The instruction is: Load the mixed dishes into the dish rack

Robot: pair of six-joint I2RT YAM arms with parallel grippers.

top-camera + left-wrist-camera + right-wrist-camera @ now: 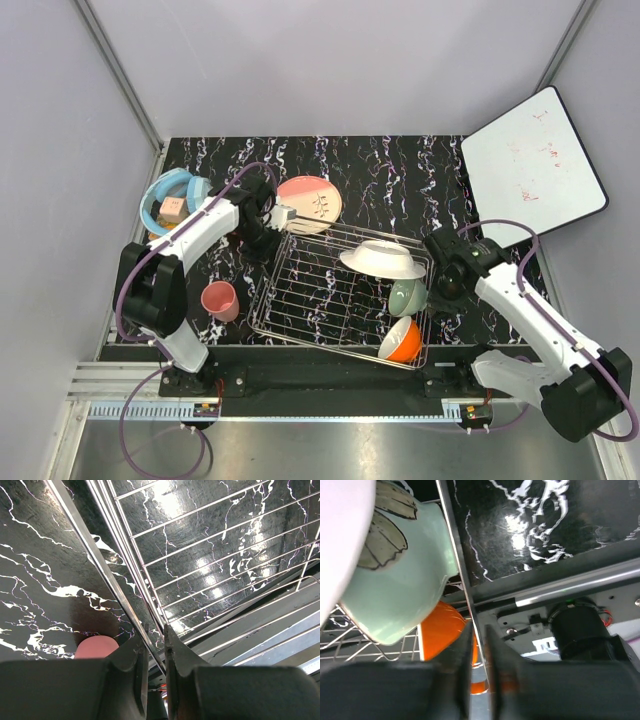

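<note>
Next, my right gripper grips the rim (pixel 428 312) beside the pale green bowl and slides the dish rack outward, because the rack's front corner sticks out over the table edge.
The dish rack (pixel 335 343) lies askew with its front right corner out over the table's front edge, holding a white plate (pixel 383 258), a pale green bowl (pixel 408 296) and a white-and-orange bowl (pixel 402 340) along its right side. A salmon-pink plate (pixel 310 203) rests at its back left corner. A pink cup (pixel 220 300) stands on the table to its left. My left gripper (pixel 262 238) (pixel 156 632) is shut on the rack's left rim wire (pixel 120 590). My right gripper (pixel 447 287) (pixel 479 630) straddles the right rim wire (pixel 455 540), narrowly open and blurred, beside the green bowl (pixel 405 580) and the orange bowl (pixel 440 630).
A light blue round tub (pixel 170 200) with small items sits at the back left. A white board (pixel 535 165) with red scribbles leans at the back right. Grey walls enclose the black marbled table (pixel 400 165).
</note>
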